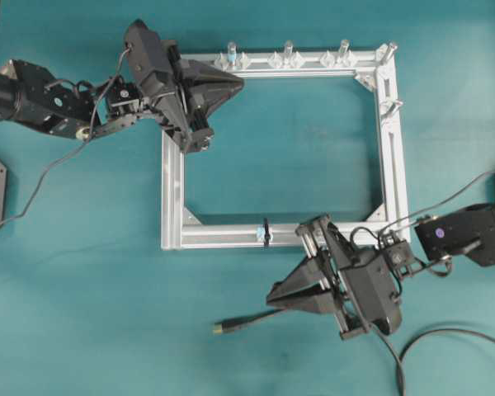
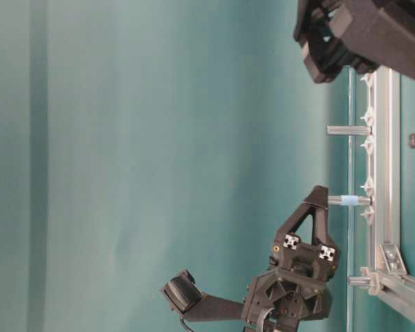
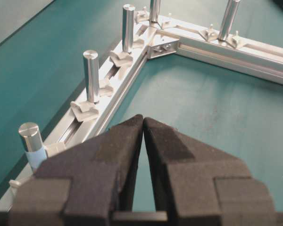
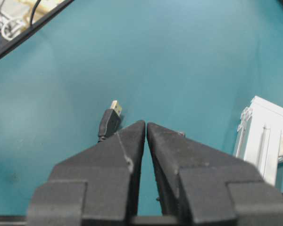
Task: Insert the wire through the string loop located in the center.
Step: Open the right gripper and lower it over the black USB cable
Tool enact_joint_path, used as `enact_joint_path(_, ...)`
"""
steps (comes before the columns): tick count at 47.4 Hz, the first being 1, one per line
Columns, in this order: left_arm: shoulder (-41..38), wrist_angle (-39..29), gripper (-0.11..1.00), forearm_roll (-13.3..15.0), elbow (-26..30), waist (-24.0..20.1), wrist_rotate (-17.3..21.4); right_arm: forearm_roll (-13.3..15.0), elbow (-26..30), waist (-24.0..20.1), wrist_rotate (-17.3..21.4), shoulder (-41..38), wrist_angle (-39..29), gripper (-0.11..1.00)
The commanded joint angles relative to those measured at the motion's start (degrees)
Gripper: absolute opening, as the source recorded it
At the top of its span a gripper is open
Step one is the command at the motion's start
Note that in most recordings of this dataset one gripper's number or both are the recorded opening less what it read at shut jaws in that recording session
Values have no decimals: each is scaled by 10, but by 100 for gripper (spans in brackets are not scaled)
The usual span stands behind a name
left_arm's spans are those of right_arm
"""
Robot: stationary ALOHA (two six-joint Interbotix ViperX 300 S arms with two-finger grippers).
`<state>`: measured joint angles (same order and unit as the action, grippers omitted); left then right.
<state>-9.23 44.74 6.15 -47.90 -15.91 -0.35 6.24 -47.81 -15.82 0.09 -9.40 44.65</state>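
Observation:
Next, my right gripper grips the thin cable of the wire (image 1: 261, 317) at a spot just behind its black plug with the gold tip.
The wire lies on the teal table below the frame, its black plug (image 1: 225, 327) with the gold tip pointing left. In the right wrist view the plug (image 4: 109, 121) shows just left of and beyond the fingertips. The wire's cable runs right, under the right gripper (image 1: 271, 295). That gripper hovers over the cable, shut, with nothing between its pads (image 4: 145, 124). The string loop (image 1: 265, 233) is a thin black band round the middle of the frame's near bar. The left gripper (image 1: 241, 82) is shut and empty at the frame's far-left corner; its tips (image 3: 143, 117) touch.
A rectangular silver aluminium frame (image 1: 172, 198) lies mid-table. Upright silver pegs (image 1: 288, 52) line its far bar, the leftmost peg (image 3: 31, 141) carrying blue tape. A black cable (image 1: 445, 333) curls at the bottom right. The left arm's cable (image 1: 33, 191) trails at the left.

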Motion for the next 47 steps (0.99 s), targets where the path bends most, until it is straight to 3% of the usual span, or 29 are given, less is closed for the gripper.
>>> enact_joint_path(1, 45, -28, 15, -19, 13, 6, 0, 0, 11, -4, 3, 11, 5, 19)
enact_joint_path(3, 57, -52, 13, -19, 15, 5, 0, 0, 12, -4, 3, 11, 5, 17)
enact_joint_path(6, 75, -92, 1, -19, 19, 5, 0, 0, 16, -4, 5, 12, 5, 5)
enact_joint_path(8, 84, -118, 0, -19, 23, 5, -1, 0, 16, -4, 6, 12, 5, 0)
enact_joint_path(14, 103, -172, 0, -19, 29, 9, -14, 0, 16, -4, 7, 12, 5, 0)
enact_joint_path(26, 103, -180, 0, -19, 22, 25, -63, -1, 21, -5, 8, 16, -14, 0)
enact_joint_path(34, 106, -188, 0, -23, 18, 33, -61, -1, 29, -5, 7, 16, -54, 0)
enact_joint_path(47, 107, -198, 0, -24, 18, 33, -59, 0, 33, -7, 8, 16, -65, 0)
